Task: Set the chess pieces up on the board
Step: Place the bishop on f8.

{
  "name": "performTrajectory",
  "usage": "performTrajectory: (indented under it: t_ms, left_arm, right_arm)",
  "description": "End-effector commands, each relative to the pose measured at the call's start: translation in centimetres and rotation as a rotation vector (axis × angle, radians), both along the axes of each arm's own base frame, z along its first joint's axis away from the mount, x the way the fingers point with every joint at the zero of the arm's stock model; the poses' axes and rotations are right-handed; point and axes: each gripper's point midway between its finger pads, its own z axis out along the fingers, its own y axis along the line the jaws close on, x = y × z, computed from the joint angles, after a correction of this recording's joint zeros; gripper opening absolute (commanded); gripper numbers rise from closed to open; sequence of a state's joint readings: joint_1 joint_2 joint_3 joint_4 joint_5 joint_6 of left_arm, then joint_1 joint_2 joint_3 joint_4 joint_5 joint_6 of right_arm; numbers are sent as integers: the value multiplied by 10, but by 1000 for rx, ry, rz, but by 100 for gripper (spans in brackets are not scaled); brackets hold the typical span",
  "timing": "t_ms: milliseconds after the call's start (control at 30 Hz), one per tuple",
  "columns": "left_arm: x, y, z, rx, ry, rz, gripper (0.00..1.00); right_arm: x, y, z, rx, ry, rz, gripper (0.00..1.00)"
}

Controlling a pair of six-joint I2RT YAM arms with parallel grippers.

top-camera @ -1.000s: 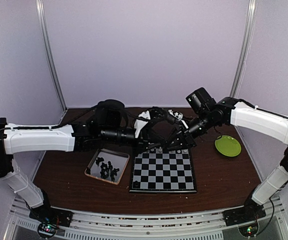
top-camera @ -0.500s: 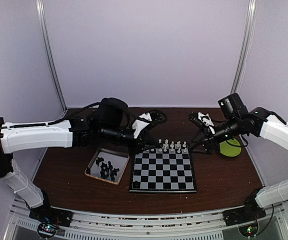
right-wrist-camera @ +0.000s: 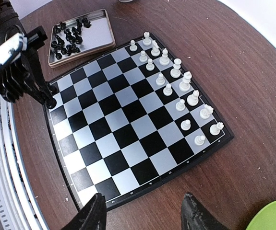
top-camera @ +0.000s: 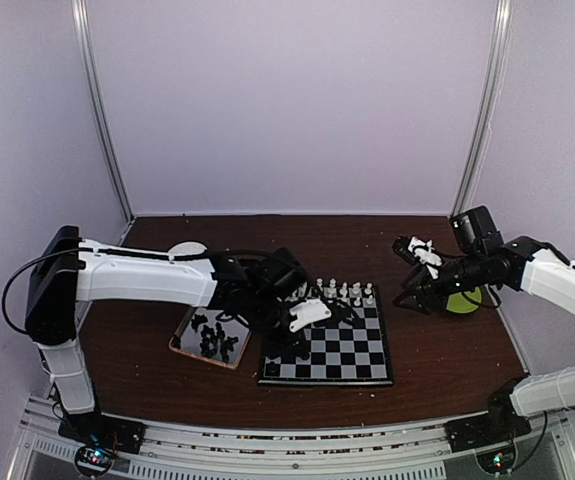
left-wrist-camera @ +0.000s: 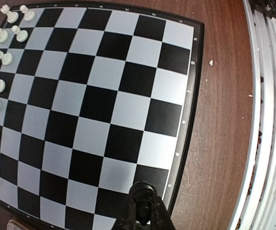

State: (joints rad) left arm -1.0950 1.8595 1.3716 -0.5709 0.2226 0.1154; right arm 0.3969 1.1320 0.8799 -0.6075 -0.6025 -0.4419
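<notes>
Next, my left gripper lets go of the black piece on a dark near-edge square of the board (top-camera: pixel 303 371) (left-wrist-camera: pixel 151 180), over toward the corner by the tray.
The board (top-camera: pixel 332 350) lies mid-table, with white chess pieces (top-camera: pixel 342 292) lined up along its two far rows. My left gripper (top-camera: pixel 285 352) hangs over the board's near-left corner. In the left wrist view the left gripper (left-wrist-camera: pixel 144 206) is shut on a black chess piece (left-wrist-camera: pixel 144 197), just above an edge square of the board (left-wrist-camera: pixel 104 96). More black pieces (right-wrist-camera: pixel 69 36) lie in the metal tray (right-wrist-camera: pixel 106 28). My right gripper (right-wrist-camera: pixel 142 218) is open and holds nothing, hovering off the right side of the board (right-wrist-camera: pixel 123 124); from above the right gripper (top-camera: pixel 409 290) is beside the board's far-right corner.
The silver tray (top-camera: pixel 189 325) sits just left of the board. A green plate (top-camera: pixel 464 297) lies at the right, under the right arm. The metal rail (left-wrist-camera: pixel 267 120) runs along the table's near edge.
My left arm swung from the far side down to the board's near-left corner. My right gripper opened and pulled back to the right, uncovering the white pieces on the far rows.
</notes>
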Motion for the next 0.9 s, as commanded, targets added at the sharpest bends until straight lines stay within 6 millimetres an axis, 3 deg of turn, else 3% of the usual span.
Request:
performTrajectory:
  t_ms: [0,200,567,867]
  left_arm:
    - [-5,-10,-3,50,-29,-56,4]
    - [-9,-6,-20,116,-25,-84,4]
    - [-13,-3,-26,156,-28,-94,5]
    - [-10,-5,-44,188,-16,-84,5]
  right_arm:
    - [8,3,7,7,-23,9,53]
    - [9,3,4,-1,-17,10,53]
    - [11,4,0,-17,0,20,53]
    - [10,2,-3,-37,-8,34,53]
